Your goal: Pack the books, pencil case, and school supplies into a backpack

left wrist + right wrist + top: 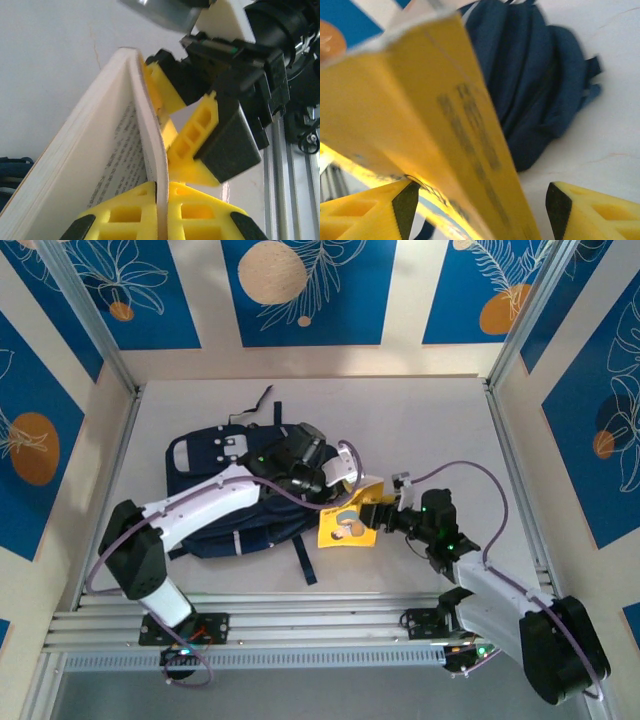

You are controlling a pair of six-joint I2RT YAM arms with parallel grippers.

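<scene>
My left gripper is pinching only the cover and some of the pages. My right gripper will hold the yellow book [67, 150] while my left gripper opens and lets go of it.
The yellow book [347, 527] is held tilted above the table, just right of the navy backpack [195, 455]. My left gripper [345, 480] reaches over the backpack and is shut on the book's top edge. In the left wrist view the left gripper [165, 187] pinches the cover and some of the pages, while the other pages [95, 160] hang open beside them. My right gripper [380, 510] is at the book's right edge, open. In the right wrist view the book [420, 100] passes between the wide-apart fingers of the right gripper [479, 200], close to the left pad. The backpack [530, 85] lies behind.
A dark strap [305, 562] trails from the backpack toward the near edge. Aluminium rails [300, 625] run along the front by the arm bases. Metal frame posts [515, 440] and walls close in the white table [430, 420]. The right gripper's fingers [200, 122] are seen close behind the cover.
</scene>
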